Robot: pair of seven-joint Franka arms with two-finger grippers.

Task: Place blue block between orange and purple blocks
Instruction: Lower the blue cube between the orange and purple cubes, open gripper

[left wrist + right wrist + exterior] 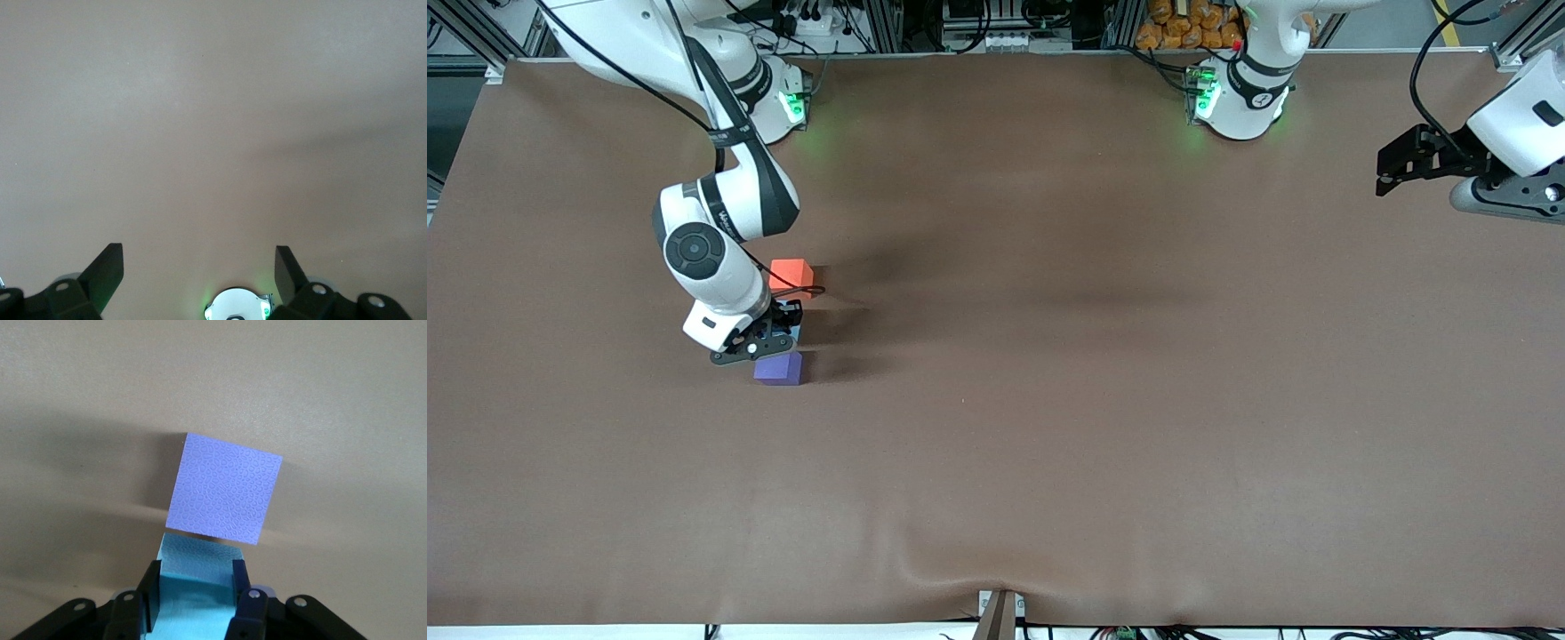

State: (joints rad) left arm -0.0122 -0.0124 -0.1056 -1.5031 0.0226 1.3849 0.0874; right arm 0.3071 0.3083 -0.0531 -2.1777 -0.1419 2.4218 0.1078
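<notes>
Next, my right gripper sets the blue block down on the brown table cover (787, 321) (193, 600), a small gap away from the orange block's purple-facing side.
My right gripper (784, 331) is shut on the light blue block (197, 587), low between the orange block (791, 274) and the purple block (778, 368). In the front view only a sliver of the blue block (795, 332) shows under the fingers. In the right wrist view the purple block (223, 489) lies just past the blue one, close to it. The orange block lies farther from the front camera than the purple one. My left gripper (1392, 169) is open and empty, waiting up at the left arm's end of the table; it also shows in the left wrist view (199, 267).
The brown table cover (1049, 400) has a wrinkle at its near edge. The two arm bases (1240, 98) stand along the edge farthest from the front camera.
</notes>
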